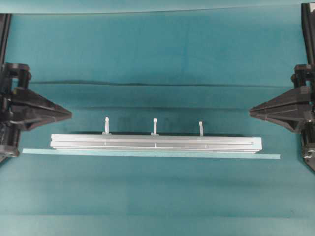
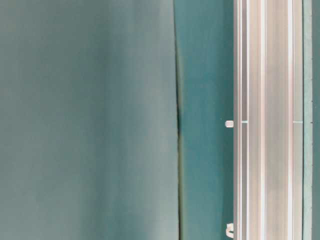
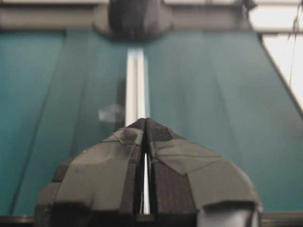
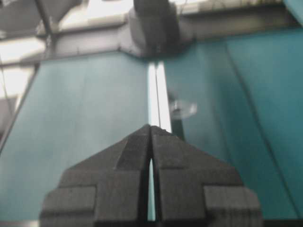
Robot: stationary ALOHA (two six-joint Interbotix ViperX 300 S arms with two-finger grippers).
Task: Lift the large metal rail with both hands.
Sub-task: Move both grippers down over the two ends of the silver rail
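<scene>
The large metal rail will be gripped by my left gripper, which will close across it on the part [image 1: 87, 143] between the rail's nearest end and the nearest white peg.
The large metal rail [image 1: 155, 143] lies flat across the middle of the teal table, silver and grooved, with three small white pegs [image 1: 154, 126] standing along its far side. It also fills the right of the table-level view as a long grooved bar [image 2: 267, 120]. My left gripper [image 1: 69, 114] is shut and empty, its tip pointing right, off the rail's left end and a little behind it. My right gripper [image 1: 251, 112] is shut and empty, pointing left, beyond the rail's right end. From each wrist camera the rail [image 3: 136, 90] [image 4: 157, 92] runs away ahead of the closed fingertips [image 3: 145, 120] [image 4: 150, 126].
A thin pale tape strip [image 1: 147, 154] lies on the cloth along the rail's near side, reaching past both ends. A fold in the teal cloth [image 1: 157, 84] runs across behind the rail. The arm bases [image 1: 10, 113] [image 1: 307, 110] stand at the left and right edges.
</scene>
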